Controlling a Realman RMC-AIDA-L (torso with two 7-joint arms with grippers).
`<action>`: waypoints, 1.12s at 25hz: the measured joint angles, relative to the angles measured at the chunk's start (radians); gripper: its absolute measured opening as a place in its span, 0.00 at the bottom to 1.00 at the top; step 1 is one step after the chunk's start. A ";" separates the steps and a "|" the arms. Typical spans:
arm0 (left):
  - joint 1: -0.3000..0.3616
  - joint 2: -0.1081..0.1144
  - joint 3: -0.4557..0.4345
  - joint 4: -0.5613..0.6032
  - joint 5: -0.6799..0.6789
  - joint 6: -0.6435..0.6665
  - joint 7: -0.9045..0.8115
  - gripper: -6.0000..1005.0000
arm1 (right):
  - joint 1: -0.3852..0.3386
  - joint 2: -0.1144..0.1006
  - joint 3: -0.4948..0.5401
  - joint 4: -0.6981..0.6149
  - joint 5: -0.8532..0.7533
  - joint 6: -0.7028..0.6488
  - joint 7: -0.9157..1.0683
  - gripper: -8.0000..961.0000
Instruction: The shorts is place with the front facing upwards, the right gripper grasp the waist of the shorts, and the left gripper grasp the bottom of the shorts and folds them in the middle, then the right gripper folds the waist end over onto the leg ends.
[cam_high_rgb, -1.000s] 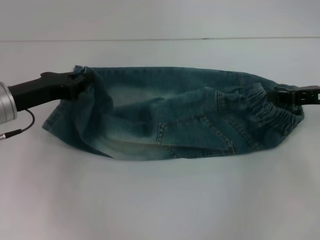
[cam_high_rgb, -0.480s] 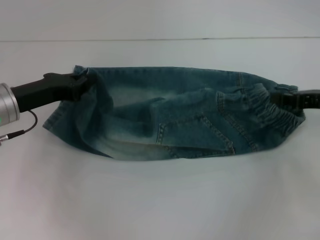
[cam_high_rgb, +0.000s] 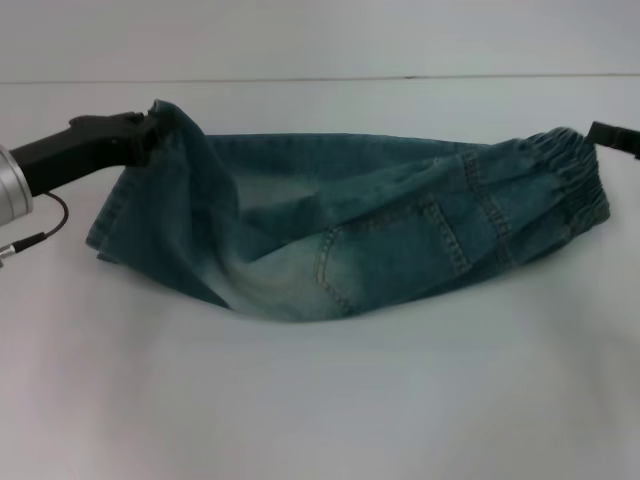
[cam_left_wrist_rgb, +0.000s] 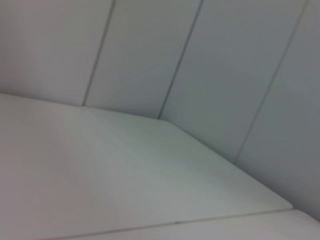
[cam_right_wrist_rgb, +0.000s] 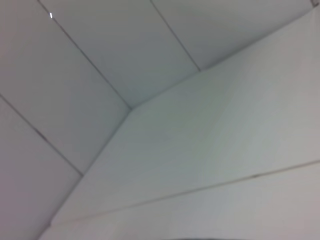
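I will release the leg ends' upper corner with my left gripper on the table, in line with the shorts' far edge (cam_high_rgb: 170, 138).
The blue-green denim shorts (cam_high_rgb: 380, 230) hang stretched between my two grippers in the head view, sagging in the middle, where the lowest fold rests on the white table (cam_high_rgb: 320, 400). My left gripper (cam_high_rgb: 148, 138) is shut on the upper corner of the leg ends, and the bottom hem (cam_high_rgb: 108, 225) droops below it. At the right edge of the view only a black tip of my right gripper (cam_high_rgb: 603, 133) shows, shut on the top of the ruffled waist (cam_high_rgb: 572, 175). Neither wrist view shows the shorts or any fingers.
The left arm's silver wrist (cam_high_rgb: 12, 195) and thin cable (cam_high_rgb: 40, 240) sit at the left edge. Behind the table rises a white panelled wall (cam_left_wrist_rgb: 210, 60), filling only the upper left of the right wrist view, with white tabletop over the rest. Bare tabletop lies in front of the shorts.
Both grippers have risen, lifting the ends of the shorts. The right gripper has pulled further right, almost out of view. The cloth has stretched out and the front folds have flattened.
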 joint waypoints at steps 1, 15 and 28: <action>-0.002 0.000 0.000 -0.004 -0.008 -0.010 0.000 0.01 | -0.008 0.002 0.007 0.000 0.019 -0.004 0.000 0.05; -0.014 0.000 0.063 -0.032 -0.160 -0.201 0.018 0.01 | -0.079 0.044 0.167 0.032 0.169 0.005 -0.025 0.08; -0.049 0.000 0.164 -0.083 -0.181 -0.403 0.025 0.01 | -0.014 0.044 0.165 0.121 0.233 0.173 -0.010 0.11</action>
